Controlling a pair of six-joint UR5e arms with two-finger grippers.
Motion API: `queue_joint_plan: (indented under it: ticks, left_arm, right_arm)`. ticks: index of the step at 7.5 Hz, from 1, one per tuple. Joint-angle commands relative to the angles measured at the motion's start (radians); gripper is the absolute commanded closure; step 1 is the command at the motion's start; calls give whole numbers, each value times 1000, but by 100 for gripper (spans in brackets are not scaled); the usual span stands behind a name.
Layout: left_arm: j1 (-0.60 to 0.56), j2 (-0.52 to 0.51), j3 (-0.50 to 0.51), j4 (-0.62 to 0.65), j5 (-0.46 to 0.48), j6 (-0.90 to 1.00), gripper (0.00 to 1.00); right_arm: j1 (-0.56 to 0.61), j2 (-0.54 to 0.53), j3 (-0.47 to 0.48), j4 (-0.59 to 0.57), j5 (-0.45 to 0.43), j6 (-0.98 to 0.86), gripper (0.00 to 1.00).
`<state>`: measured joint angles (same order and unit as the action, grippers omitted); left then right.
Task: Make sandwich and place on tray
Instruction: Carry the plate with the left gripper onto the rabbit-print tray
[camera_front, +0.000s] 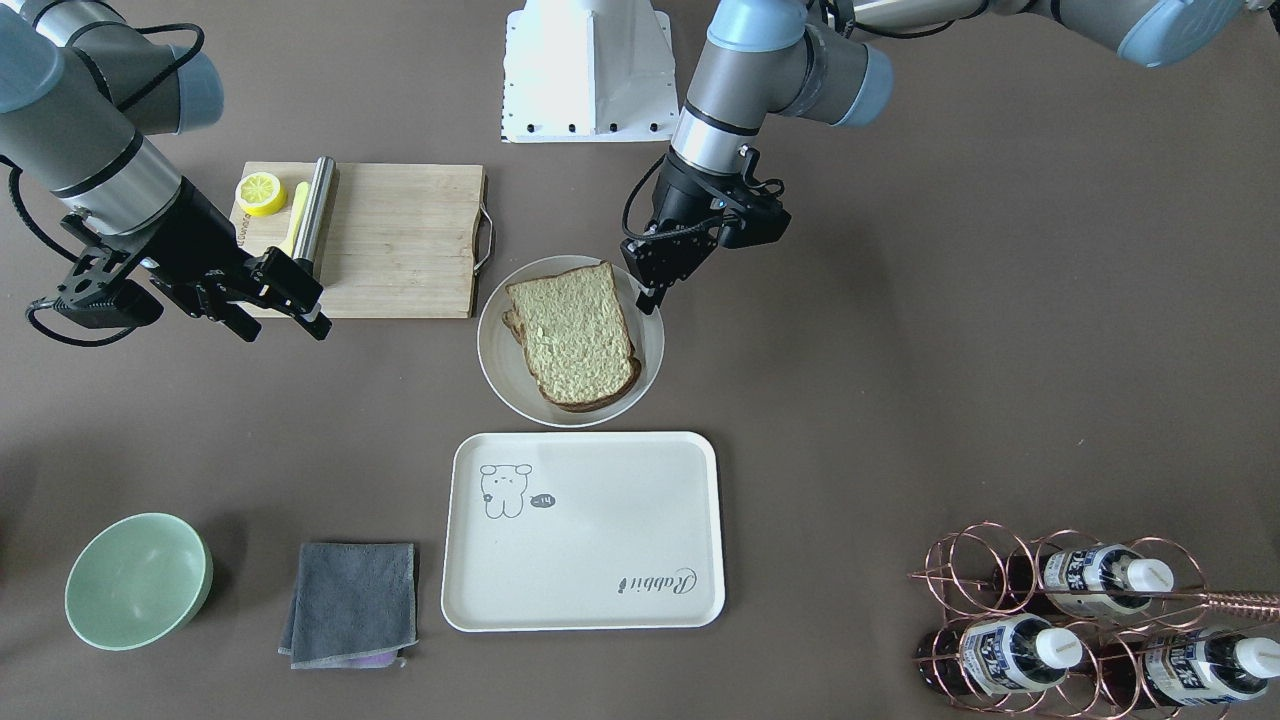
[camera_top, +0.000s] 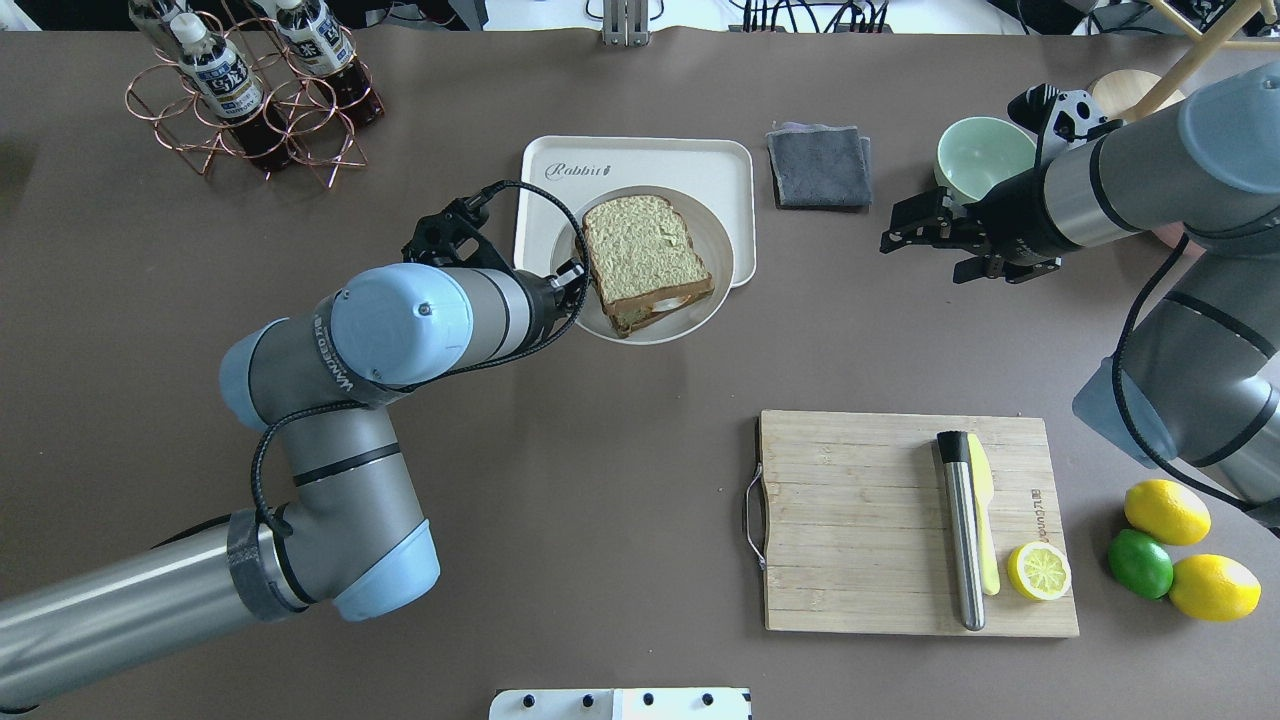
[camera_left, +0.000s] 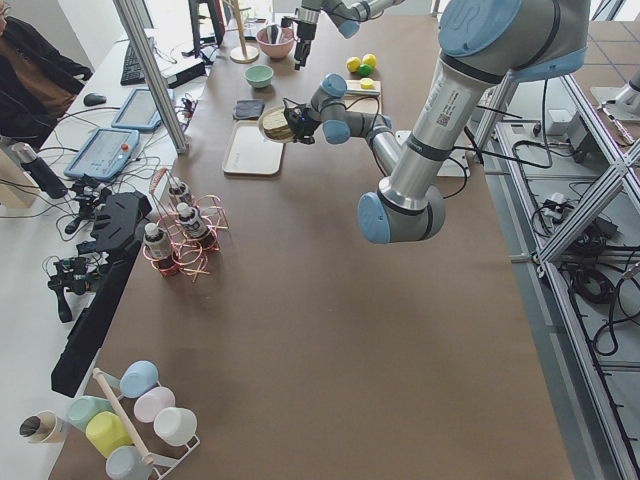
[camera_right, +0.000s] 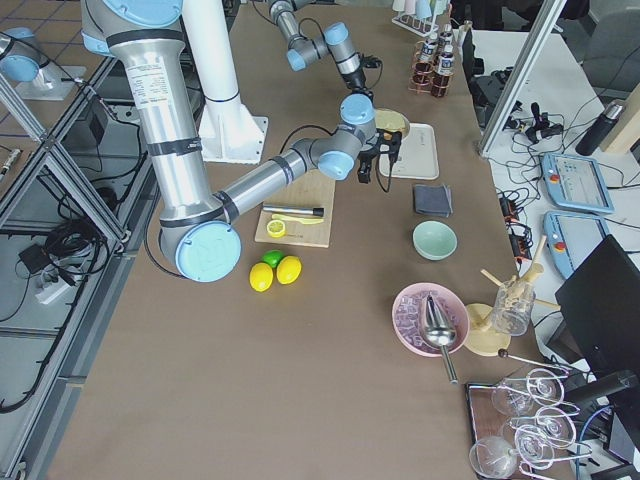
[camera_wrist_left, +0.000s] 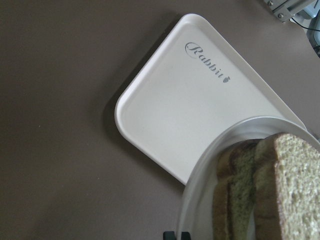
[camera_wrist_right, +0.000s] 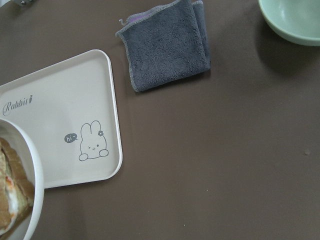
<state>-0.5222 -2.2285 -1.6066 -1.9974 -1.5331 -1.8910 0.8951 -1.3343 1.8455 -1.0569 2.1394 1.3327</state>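
Observation:
Next, my left gripper sets the plate with the sandwich, now held above the table, down on the middle of the cream tray (camera_front: 588, 524) (camera_wrist_left: 223, 122), holding it until it gets there.
The sandwich (camera_front: 575, 335), two bread slices with a bit of white egg (camera_top: 672, 300) between them, lies on a round white plate (camera_front: 493, 350). My left gripper (camera_front: 648, 297) is shut on the plate's rim and holds the plate above the table, next to the cream tray (camera_front: 585, 530). In the left wrist view the plate (camera_wrist_left: 220, 160) overlaps the edge of the tray (camera_wrist_left: 190, 110). In the overhead view the sandwich (camera_top: 645, 260) shows over the tray (camera_top: 640, 160). My right gripper (camera_front: 280, 322) is open and empty near the cutting board's corner.
A wooden cutting board (camera_front: 400, 240) holds a steel rod, a yellow knife and a lemon half. A grey cloth (camera_front: 350, 600) and a green bowl (camera_front: 135, 580) lie beside the tray. A copper bottle rack (camera_front: 1080, 620) stands at one corner. Lemons and a lime (camera_top: 1165, 540) lie near the board.

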Motion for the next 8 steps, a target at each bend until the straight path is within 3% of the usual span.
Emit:
queue_joint_plan:
  ticks: [1, 3, 8]
  left_arm:
    - [-53, -95, 169, -36, 1, 1, 100]
    - [-80, -161, 330, -125, -1, 9, 100]
    - [-87, -181, 441, -208, -2, 36, 100]
  right_arm:
    - [-1, -6, 8, 0, 2, -1, 1]
    - [1, -5, 4, 0, 4, -6, 1]
    - [-1, 0, 8, -3, 5, -12, 1]
